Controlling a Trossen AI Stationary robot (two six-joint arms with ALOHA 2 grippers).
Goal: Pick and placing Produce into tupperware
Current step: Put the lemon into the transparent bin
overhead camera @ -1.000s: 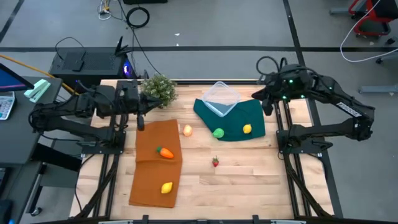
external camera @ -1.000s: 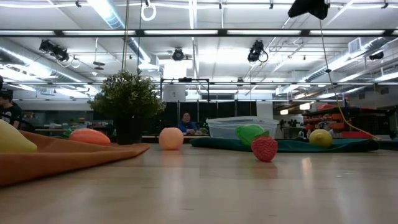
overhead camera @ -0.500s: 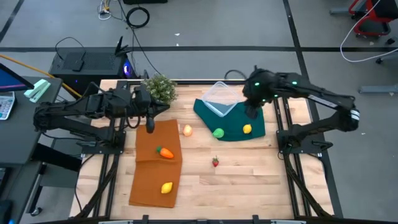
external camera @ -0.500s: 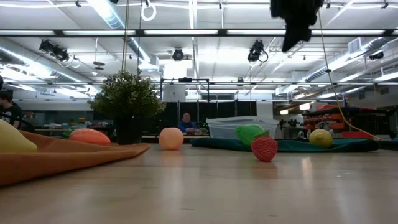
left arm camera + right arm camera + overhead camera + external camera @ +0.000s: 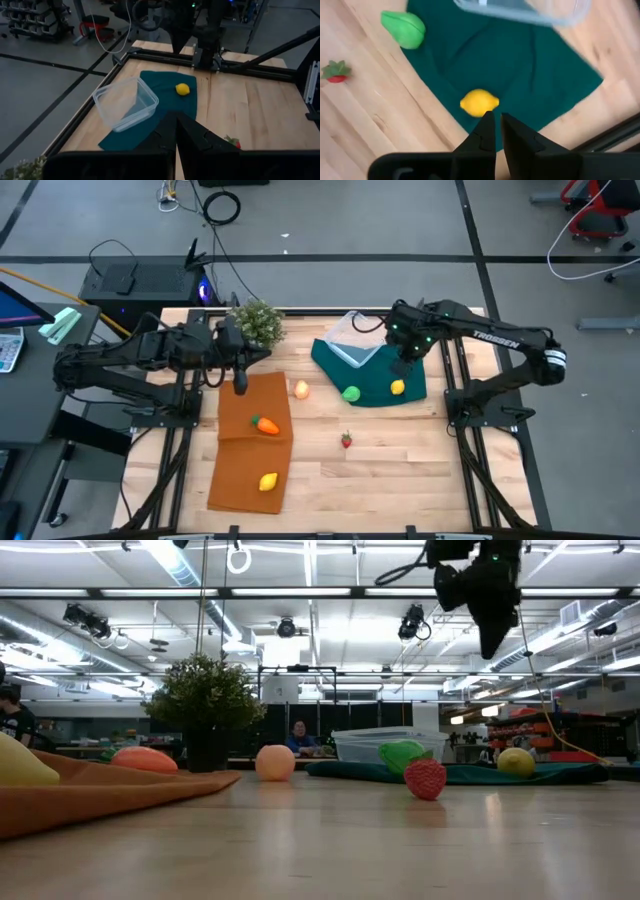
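The middle of the yellow lemon (image 5: pixel 398 387) (image 5: pixel 479 103) on the dark green cloth, the one near the green fruit, is the place my right gripper will close around.
The clear tupperware (image 5: pixel 355 337) (image 5: pixel 126 102) sits on the dark green cloth (image 5: pixel 375 375). A yellow lemon (image 5: pixel 397 387) (image 5: pixel 479 102) lies on that cloth, and a green ball (image 5: pixel 351 393) (image 5: pixel 403 29) rests at its edge. A pale peach ball (image 5: pixel 301 389) and a red strawberry (image 5: pixel 347 440) lie on bare wood. The carrot (image 5: pixel 265 425) and a second lemon (image 5: pixel 268 481) lie on the orange cloth (image 5: pixel 250 445). My right gripper (image 5: pixel 408 363) (image 5: pixel 495 120) hangs shut, high above the first lemon, pointing down. My left gripper (image 5: pixel 241 385) (image 5: pixel 176 117) is shut over the orange cloth's far end.
A bushy potted plant (image 5: pixel 257 323) stands at the far edge, close to my left gripper. Bare wood lies along the near side around the strawberry. In the low view a person sits in the room beyond the table.
My right arm has swung in from the table's far right corner toward the left, passed beside the tupperware, then come toward the near edge and down over the lemon on the green cloth. My left gripper has shifted slightly right over the orange cloth's far end. No produce has moved.
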